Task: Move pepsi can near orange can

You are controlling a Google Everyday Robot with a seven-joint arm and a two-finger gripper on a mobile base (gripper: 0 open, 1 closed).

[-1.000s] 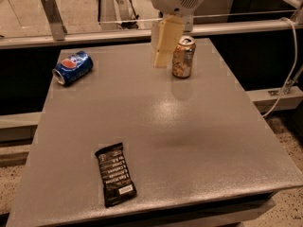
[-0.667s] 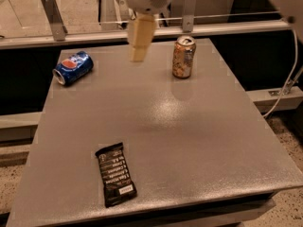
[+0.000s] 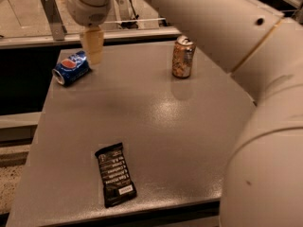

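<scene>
The fingers of my gripper need to close around the middle of the blue pepsi can point(image 3: 75, 66), between the can's two ends.
The pepsi can point(image 3: 71, 68) is blue and lies on its side at the far left of the grey table point(image 3: 156, 122). The orange can point(image 3: 182, 56) stands upright near the back edge of the table, right of centre, well apart from the pepsi can. My gripper point(image 3: 93, 45) hangs just above and right of the pepsi can, close to its far end, with nothing seen in it. My arm point(image 3: 246, 56) sweeps in from the right and fills the right of the view.
A black snack packet point(image 3: 115, 174) lies flat near the table's front edge. A rail and glass panel point(image 3: 52, 15) run behind the table's far edge. A dark gap lies to the left of the table.
My gripper has moved left, from beside the orange can to just over the pepsi can. The cans and the packet have not moved.
</scene>
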